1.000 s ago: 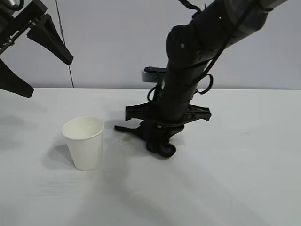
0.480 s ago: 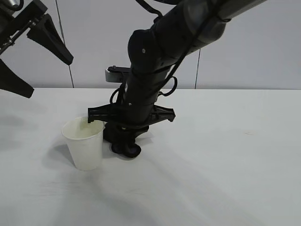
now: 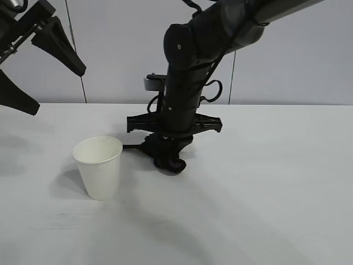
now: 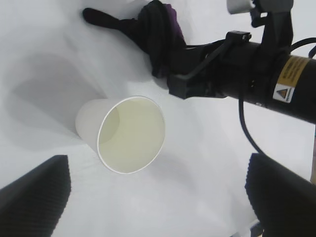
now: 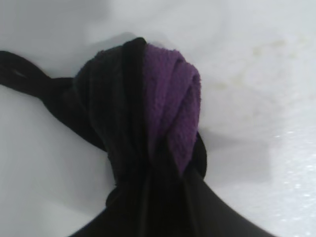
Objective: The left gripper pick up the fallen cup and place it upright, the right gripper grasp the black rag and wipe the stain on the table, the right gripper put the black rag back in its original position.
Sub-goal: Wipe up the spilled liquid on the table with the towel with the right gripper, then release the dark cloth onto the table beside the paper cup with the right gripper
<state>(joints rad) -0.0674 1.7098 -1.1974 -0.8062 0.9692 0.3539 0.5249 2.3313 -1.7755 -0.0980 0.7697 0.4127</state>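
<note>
Next, I release the black rag with my right gripper on the clear side of the table [image 3: 284,176] across from the cup.
The white paper cup [image 3: 99,167] stands upright on the white table [image 3: 265,193], left of centre; it also shows in the left wrist view [image 4: 123,133]. My left gripper [image 3: 33,66] is open and empty, raised high at the far left, well above the cup. My right gripper [image 3: 168,157] is shut on the black rag [image 3: 165,157] and presses it on the table just right of the cup. The rag's purple folds [image 5: 170,103] and thin tail [image 5: 24,79] show in the right wrist view. Faint yellowish smears of the stain [image 5: 256,54] lie beside the rag.
The right arm's thick black body [image 3: 187,83] leans over the middle of the table. A grey wall panel [image 3: 121,49] stands behind.
My right gripper swept the rag left up against the cup, then back right a little. The cup and the left gripper have not moved.
</note>
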